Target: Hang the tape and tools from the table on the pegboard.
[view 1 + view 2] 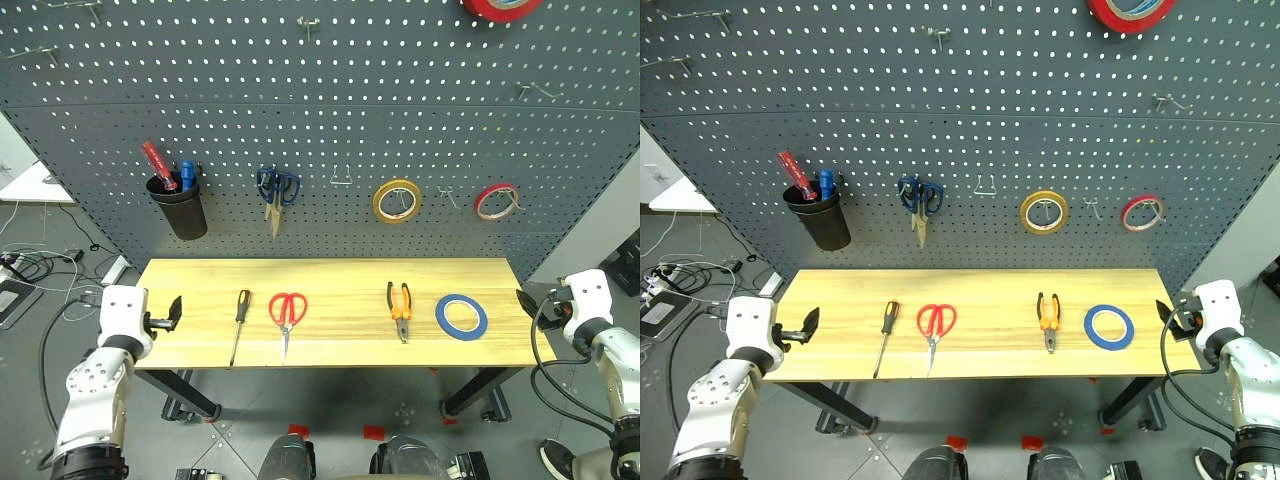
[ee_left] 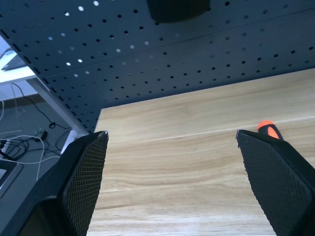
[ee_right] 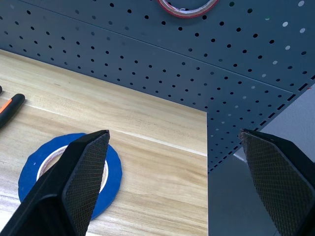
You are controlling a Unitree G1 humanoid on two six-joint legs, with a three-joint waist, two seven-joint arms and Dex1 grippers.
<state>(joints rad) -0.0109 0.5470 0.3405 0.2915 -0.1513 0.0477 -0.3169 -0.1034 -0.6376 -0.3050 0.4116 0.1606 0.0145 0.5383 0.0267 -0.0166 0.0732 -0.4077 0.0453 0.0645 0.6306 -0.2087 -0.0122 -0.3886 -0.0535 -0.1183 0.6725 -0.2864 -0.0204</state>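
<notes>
The blue tape is next, so next my right gripper goes to it and closes on the ring's near side (image 1: pixel 452 333), facing the front edge of the table.
On the pale wood table (image 1: pixel 330 272) lie, from left to right, the screwdriver (image 1: pixel 239 322), the red-handled scissors (image 1: pixel 287 312), the orange-and-black pliers (image 1: pixel 399 308) and the blue tape (image 1: pixel 461 316). The dark pegboard (image 1: pixel 330 110) rises behind them. My left gripper (image 1: pixel 174 312) hovers open at the table's left end, left of the screwdriver, whose orange handle tip (image 2: pixel 268 129) peeks past one finger. At the right end my right gripper (image 1: pixel 525 302) is open, just right of the blue tape (image 3: pixel 28 172). Neither holds anything.
On the pegboard hang a black cup (image 1: pixel 180 208) with red and blue screwdrivers, blue-handled scissors (image 1: pixel 276 190), a yellow tape ring (image 1: pixel 396 200), a thin red tape ring (image 1: pixel 496 200) and a red roll (image 1: pixel 500 6) at the top. A bare hook (image 1: pixel 340 180) sits between scissors and yellow tape.
</notes>
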